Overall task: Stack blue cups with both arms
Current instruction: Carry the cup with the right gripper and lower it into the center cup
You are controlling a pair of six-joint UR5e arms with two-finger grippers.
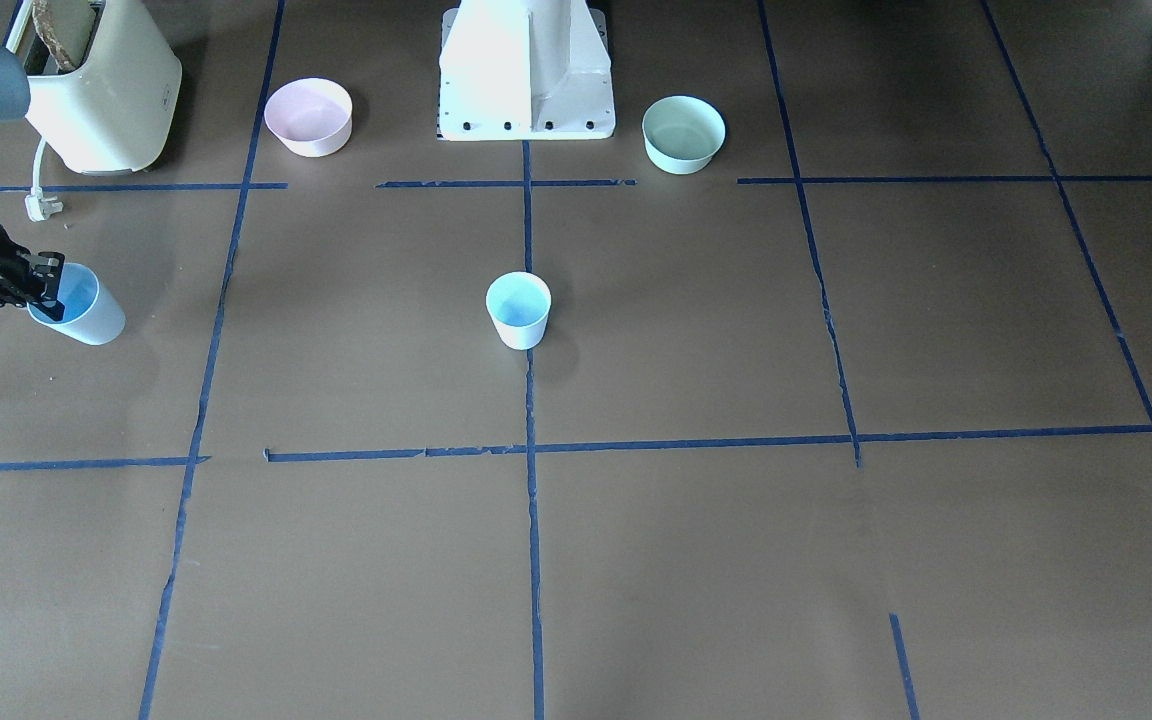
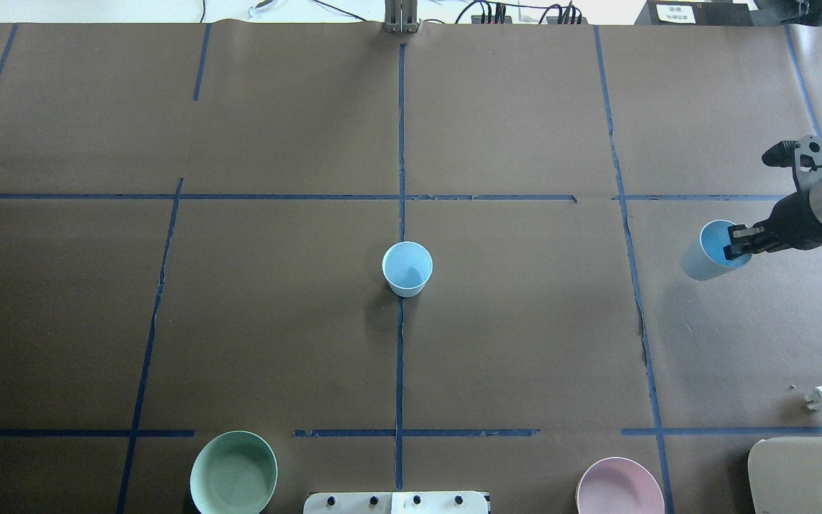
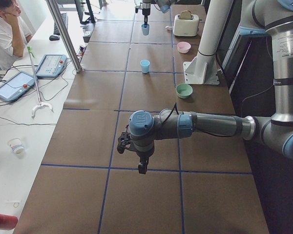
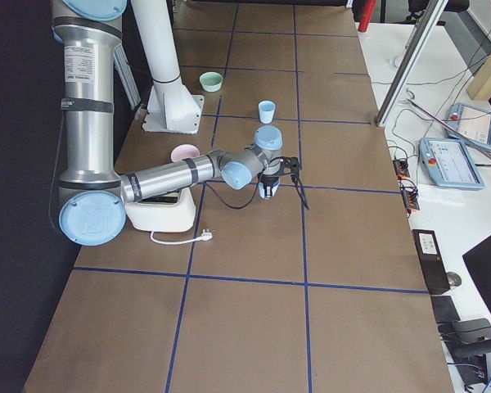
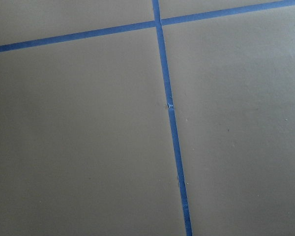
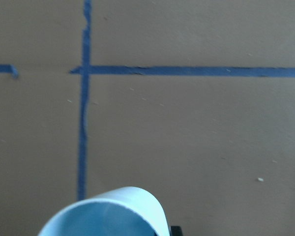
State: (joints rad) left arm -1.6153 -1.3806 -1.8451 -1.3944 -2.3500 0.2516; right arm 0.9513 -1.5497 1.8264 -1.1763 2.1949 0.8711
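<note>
Next, my right gripper releases its blue cup inside the upright blue cup at the table's middle (image 1: 519, 305).
One blue cup (image 2: 407, 268) stands upright at the table's middle; it also shows in the front view (image 1: 518, 308). My right gripper (image 2: 736, 245) is shut on the rim of the second blue cup (image 2: 711, 251), one finger inside it, and holds it tilted above the table at the far right. In the front view this gripper (image 1: 46, 285) and cup (image 1: 84, 308) are at the left edge. The right wrist view shows the cup's rim (image 6: 108, 216) at the bottom. My left gripper (image 3: 142, 168) hangs over bare table, far from both cups; I cannot tell whether it is open.
A pink bowl (image 2: 620, 487) and a mint-green bowl (image 2: 233, 472) flank the white pedestal (image 1: 526, 70). A cream toaster (image 1: 101, 85) with its loose plug (image 2: 821, 398) stands near my right arm. An operator sits beyond the table's far edge.
</note>
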